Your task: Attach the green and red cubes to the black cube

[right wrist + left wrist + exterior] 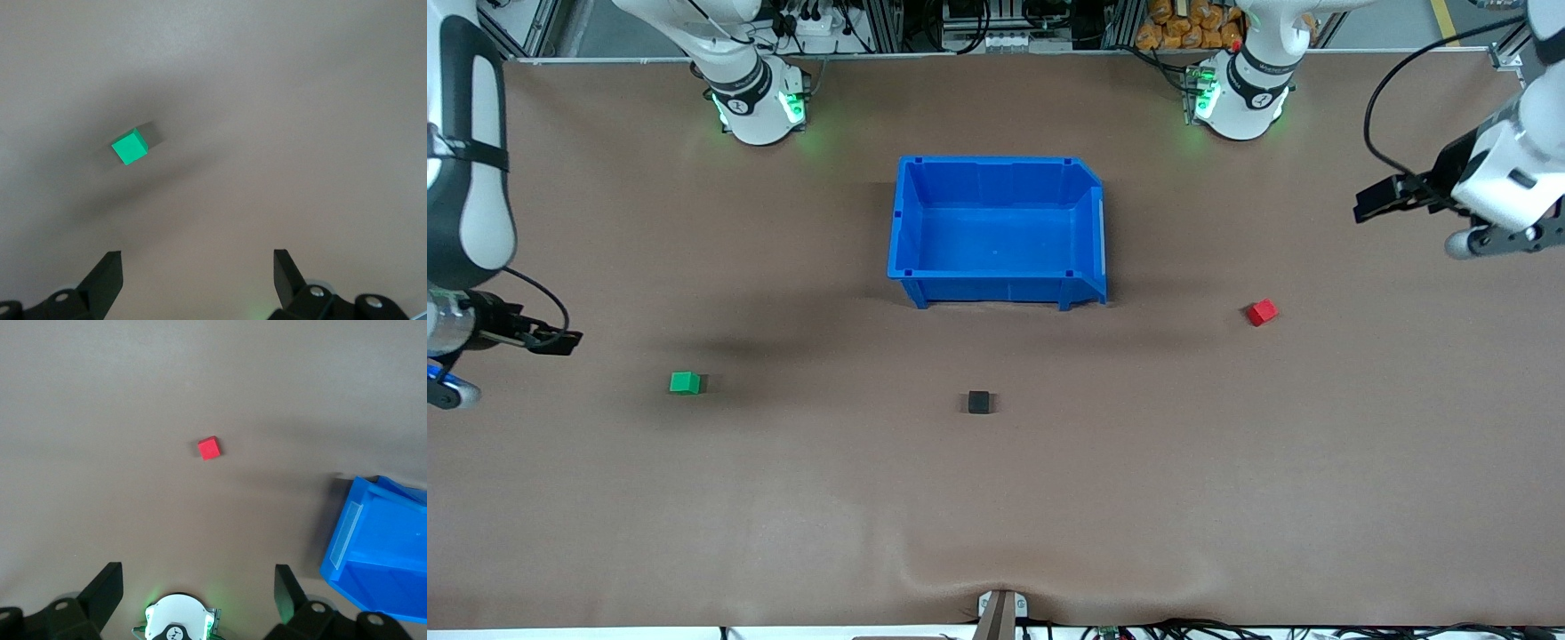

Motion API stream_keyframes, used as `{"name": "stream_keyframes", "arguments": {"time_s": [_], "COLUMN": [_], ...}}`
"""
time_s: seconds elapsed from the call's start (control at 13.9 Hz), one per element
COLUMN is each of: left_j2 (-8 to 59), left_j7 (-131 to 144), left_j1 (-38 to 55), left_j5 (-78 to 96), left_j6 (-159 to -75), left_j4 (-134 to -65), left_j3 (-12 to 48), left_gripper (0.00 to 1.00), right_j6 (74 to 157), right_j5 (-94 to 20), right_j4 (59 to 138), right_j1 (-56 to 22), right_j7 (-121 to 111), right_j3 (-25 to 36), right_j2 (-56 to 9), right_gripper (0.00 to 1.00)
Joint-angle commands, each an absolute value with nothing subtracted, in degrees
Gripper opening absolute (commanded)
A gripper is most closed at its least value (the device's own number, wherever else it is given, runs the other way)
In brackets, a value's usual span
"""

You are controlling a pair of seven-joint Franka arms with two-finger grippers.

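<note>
The green cube has to join the black cube, so my right gripper goes to it next and closes on its opposite sides (685,383) (130,147).
The black cube (978,402) sits mid-table, nearer to the front camera than the blue bin. The green cube (685,382) lies toward the right arm's end and shows in the right wrist view (129,148). The red cube (1262,312) lies toward the left arm's end and shows in the left wrist view (209,448). All three stand apart. My left gripper (1368,203) is open and empty over bare table at its end (197,588). My right gripper (560,340) is open and empty over bare table at its end (197,268).
An empty blue bin (996,169) stands at the table's middle, between the arm bases; its corner shows in the left wrist view (373,553). The left arm's base (177,623) shows between the left fingers. Brown table surface lies around the cubes.
</note>
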State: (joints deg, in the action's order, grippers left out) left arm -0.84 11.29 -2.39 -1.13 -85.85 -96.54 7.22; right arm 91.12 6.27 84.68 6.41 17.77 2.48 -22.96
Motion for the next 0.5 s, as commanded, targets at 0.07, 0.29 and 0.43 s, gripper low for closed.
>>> {"name": "stream_keyframes", "arguments": {"time_s": [0.07, 0.29, 0.43], "left_j2": [2.89, 2.9, 3.6], "left_j7": [11.78, 11.78, 12.39], "left_j1": [-2.46, -2.64, -2.46], "left_j5": [-1.32, -1.32, -1.32], "left_j6": [-88.06, -94.98, -99.03], "left_j4": [-97.2, -103.08, -106.25], "left_j3": [8.96, 9.05, 9.05], "left_gripper": [1.0, 1.0, 1.0], "right_j6": [92.01, 101.39, 106.93], "right_j5": [7.56, 6.94, 6.94], "right_j4": [83.32, 88.13, 93.58], "right_j1": [7.29, 8.09, 8.09], "right_j7": [16.11, 8.27, 6.34], "right_j3": [2.2, 2.2, 2.11], "right_j2": [-27.15, -27.07, -26.72], "right_gripper": [1.0, 1.0, 1.0]}}
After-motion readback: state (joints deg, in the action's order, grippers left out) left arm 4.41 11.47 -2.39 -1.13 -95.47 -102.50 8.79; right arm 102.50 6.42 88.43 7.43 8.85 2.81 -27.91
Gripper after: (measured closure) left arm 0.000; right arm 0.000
